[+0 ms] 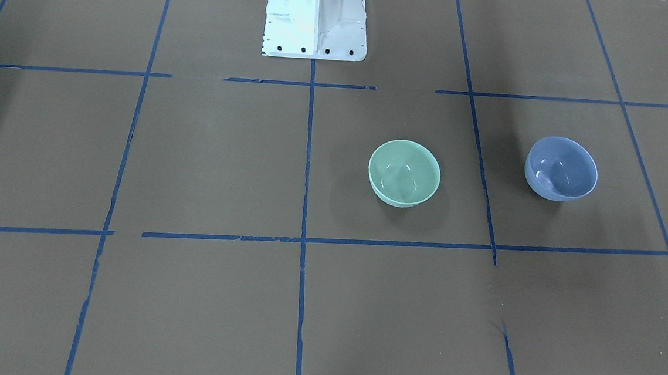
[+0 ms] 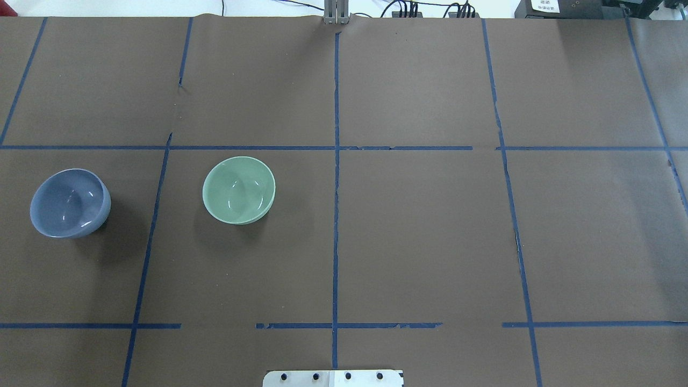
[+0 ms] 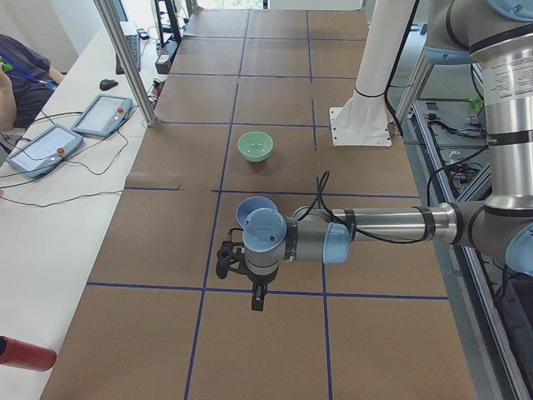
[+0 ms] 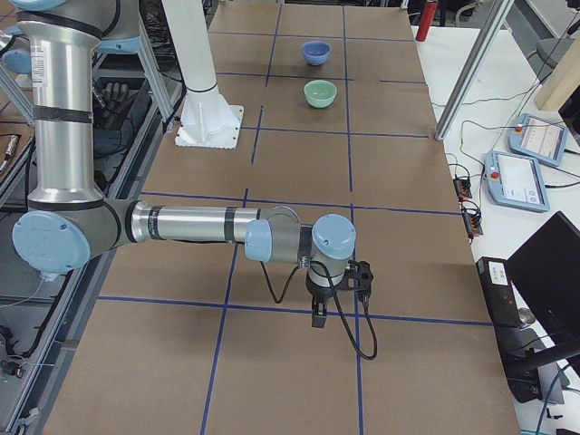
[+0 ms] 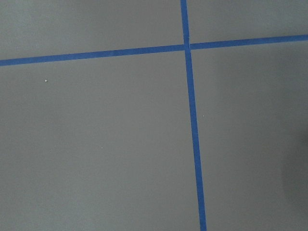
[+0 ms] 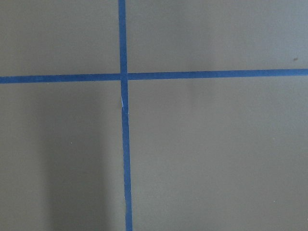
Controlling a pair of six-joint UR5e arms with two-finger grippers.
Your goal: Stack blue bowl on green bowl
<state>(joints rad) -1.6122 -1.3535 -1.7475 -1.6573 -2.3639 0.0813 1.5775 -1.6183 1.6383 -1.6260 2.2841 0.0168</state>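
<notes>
The robot's left gripper should close on the rim (image 1: 591, 159) of the blue bowl, on the side that faces away from the green bowl.
The blue bowl (image 1: 561, 169) stands upright on the brown table, on my left side (image 2: 70, 203). The green bowl (image 1: 404, 173) stands upright beside it, nearer the table's middle (image 2: 238, 190), a bowl's width apart. Both are empty. My left gripper (image 3: 250, 282) shows only in the exterior left view, hanging above the table at its left end, in front of the blue bowl (image 3: 254, 208). My right gripper (image 4: 337, 294) shows only in the exterior right view, far from both bowls (image 4: 315, 52). I cannot tell whether either is open or shut. Both wrist views show only tape lines.
The white robot pedestal (image 1: 316, 18) stands at the table's robot-side edge. Blue tape lines (image 2: 336, 188) divide the table into squares. Teach pendants (image 3: 42, 150) and a metal post (image 3: 125, 58) stand on the operators' side, where a person sits.
</notes>
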